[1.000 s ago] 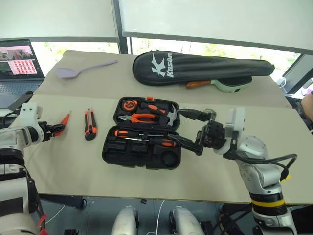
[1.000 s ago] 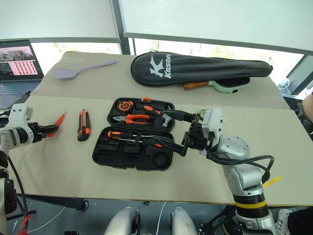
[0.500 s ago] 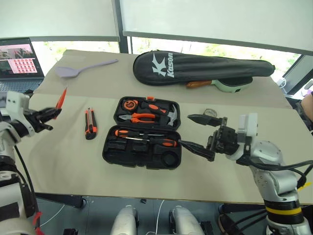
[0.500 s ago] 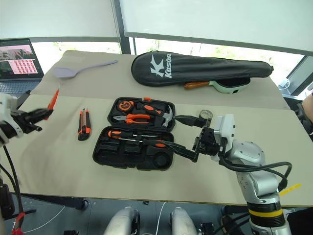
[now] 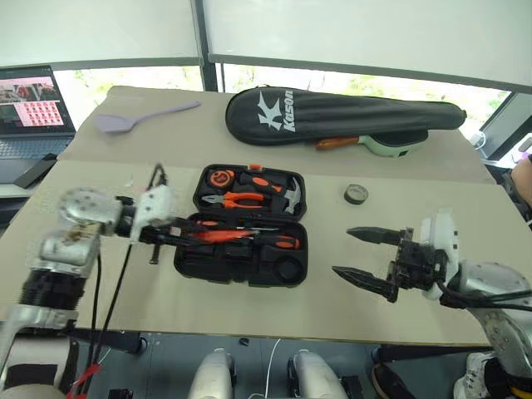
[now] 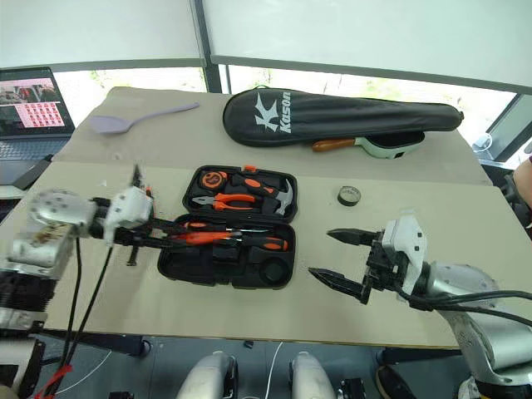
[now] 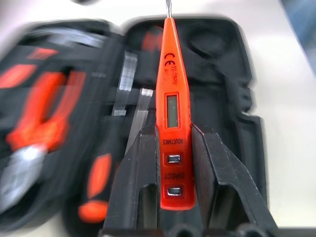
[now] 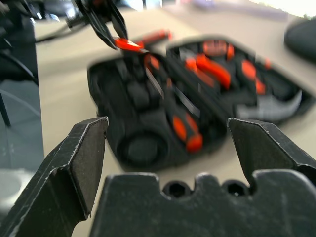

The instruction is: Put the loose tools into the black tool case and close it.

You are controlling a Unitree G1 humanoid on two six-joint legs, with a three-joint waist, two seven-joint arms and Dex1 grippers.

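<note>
Next, my left gripper lets go of the orange tester pen beside the screwdrivers in the black tool case's near half (image 5: 224, 242) (image 7: 152, 160).
The black tool case (image 5: 283, 270) lies open mid-table, with two black-and-orange screwdrivers (image 5: 270, 241) in its near half. My left gripper (image 5: 179, 235) is at the case's left edge, shut on the slim orange tester pen (image 7: 170, 123). The pen (image 5: 212, 236) points right, low over the case's near half. Right of the case my right gripper (image 5: 342, 251) stands open and empty, off the table surface. A small dark tape roll (image 5: 356, 194) lies on the table beyond it. My left hand covers the spot where the utility knife lay.
Orange-handled pliers (image 5: 241, 199) and a steel hammer (image 5: 289, 196) fill the case's far half. A long black racket bag (image 5: 332, 116) and a lilac spatula (image 5: 137, 119) lie at the back. A laptop (image 5: 33, 108) stands at the far left.
My left arm swung right from the table's left side, carrying the tester pen to the case. My right gripper drew back to the right, away from the case, uncovering the tape roll.
</note>
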